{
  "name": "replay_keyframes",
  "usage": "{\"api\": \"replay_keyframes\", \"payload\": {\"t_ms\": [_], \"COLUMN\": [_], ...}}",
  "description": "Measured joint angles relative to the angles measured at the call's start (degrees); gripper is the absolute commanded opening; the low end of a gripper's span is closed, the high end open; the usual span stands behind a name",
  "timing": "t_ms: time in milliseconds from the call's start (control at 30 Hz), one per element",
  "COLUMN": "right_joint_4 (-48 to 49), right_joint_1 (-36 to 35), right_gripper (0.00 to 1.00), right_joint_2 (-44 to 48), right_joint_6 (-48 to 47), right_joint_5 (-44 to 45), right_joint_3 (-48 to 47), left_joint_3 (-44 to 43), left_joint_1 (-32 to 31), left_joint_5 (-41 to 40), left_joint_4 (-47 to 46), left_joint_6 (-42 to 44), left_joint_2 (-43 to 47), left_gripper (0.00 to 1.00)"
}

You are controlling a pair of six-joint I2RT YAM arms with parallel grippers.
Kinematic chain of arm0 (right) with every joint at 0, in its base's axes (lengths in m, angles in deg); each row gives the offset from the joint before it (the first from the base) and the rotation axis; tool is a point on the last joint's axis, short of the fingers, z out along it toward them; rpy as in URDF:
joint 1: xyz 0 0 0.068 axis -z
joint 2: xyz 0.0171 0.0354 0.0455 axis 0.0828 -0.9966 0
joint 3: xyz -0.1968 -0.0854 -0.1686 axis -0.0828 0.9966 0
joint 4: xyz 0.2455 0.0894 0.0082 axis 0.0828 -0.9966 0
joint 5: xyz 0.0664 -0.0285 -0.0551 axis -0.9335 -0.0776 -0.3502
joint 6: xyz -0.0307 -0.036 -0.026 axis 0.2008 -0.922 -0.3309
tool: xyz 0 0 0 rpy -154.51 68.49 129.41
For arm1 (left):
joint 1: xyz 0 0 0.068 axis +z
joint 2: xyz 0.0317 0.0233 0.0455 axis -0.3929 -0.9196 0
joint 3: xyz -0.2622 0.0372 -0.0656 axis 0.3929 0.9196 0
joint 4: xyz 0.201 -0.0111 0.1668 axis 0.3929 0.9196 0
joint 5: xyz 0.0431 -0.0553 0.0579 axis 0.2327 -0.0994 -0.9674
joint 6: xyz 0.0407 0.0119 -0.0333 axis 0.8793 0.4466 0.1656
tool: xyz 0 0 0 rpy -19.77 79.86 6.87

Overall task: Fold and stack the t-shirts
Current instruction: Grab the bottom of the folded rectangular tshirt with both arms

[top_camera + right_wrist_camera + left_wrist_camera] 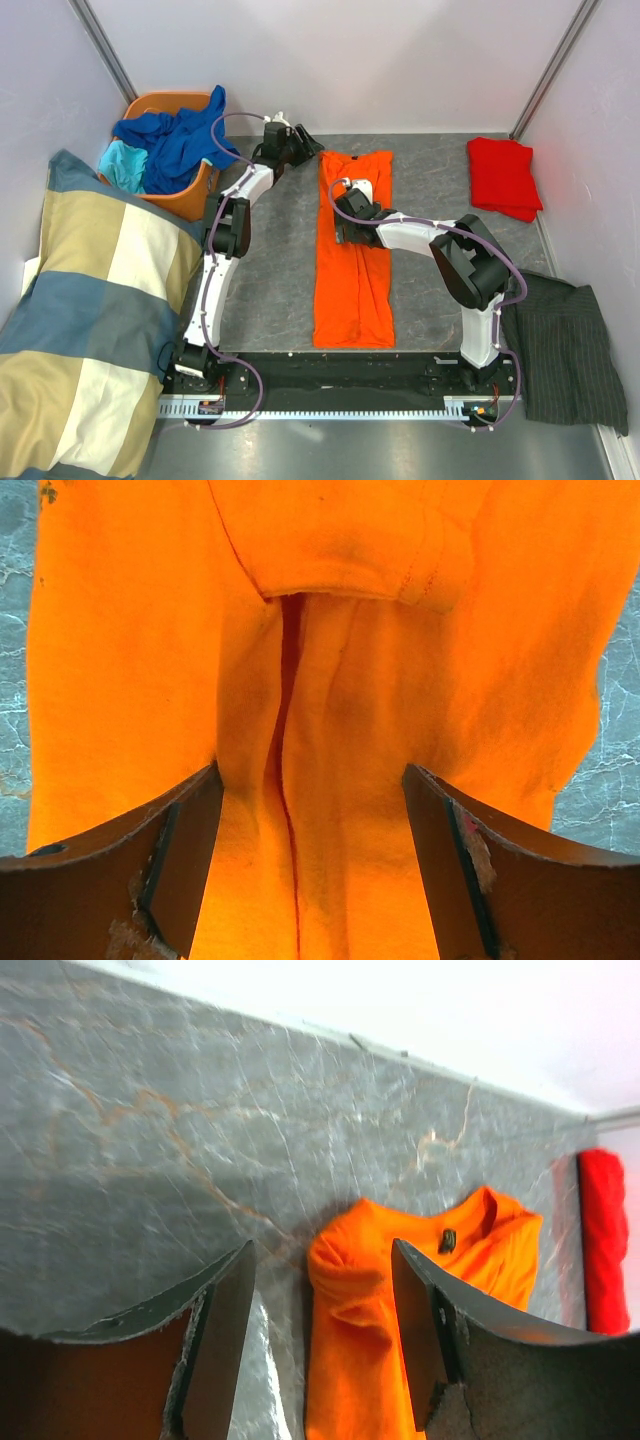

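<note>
The orange t-shirt's collar corner is bunched up, so it needs my left gripper to pinch the collar corner's outer edge [319,1256] and straighten it before I fold the t-shirt.
The bright orange t-shirt [355,260] lies on the table as a long narrow strip with its sides folded in, collar end away from me. My left gripper [308,147] is open at the strip's far left corner; in the left wrist view [320,1350] that collar corner [370,1290] shows between the spread fingers. My right gripper [350,230] is open over the strip's upper middle, and its fingers [190,860] straddle the centre seam of the folded orange cloth [330,730]. A folded red t-shirt [503,177] rests at the back right. Blue [185,140] and turquoise [125,165] t-shirts are heaped in a basket.
The orange basket [165,100] stands at the back left, close to my left arm. A large checked blanket [90,320] covers the left side. A dark pinstriped cloth [565,345] lies at the right. Walls close the back and sides.
</note>
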Motion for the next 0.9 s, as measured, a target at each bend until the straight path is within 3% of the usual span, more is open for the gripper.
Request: {"api": "replay_keyframes", "payload": {"t_ms": [267,400,733,800,900], "right_joint_4": [0.00,0.00,0.00,0.00,0.00], "right_joint_1": [-0.02,-0.02,-0.07,-0.07,-0.07], "right_gripper": [0.82,0.82,0.82,0.82,0.82], "right_joint_2": [0.00,0.00,0.00,0.00,0.00], "right_joint_6": [0.04,0.07,0.11,0.11,0.11], "right_joint_5": [0.02,0.02,0.02,0.02,0.04], "right_joint_3": [0.02,0.02,0.02,0.02,0.02], "left_joint_3": [-0.33,-0.07,7.19,8.87,10.03], "left_joint_1": [2.12,2.75,2.80,2.78,2.71], "left_joint_5": [0.33,1.68,10.29,11.10,11.67], "left_joint_4": [-1.97,-2.82,-15.30,-16.76,-17.38], "left_joint_6": [-3.13,-3.54,-5.33,-5.49,-5.73], "left_joint_2": [-0.85,-0.96,-0.37,0.31,0.70], "left_gripper": [0.63,0.68,0.70,0.67,0.46]}}
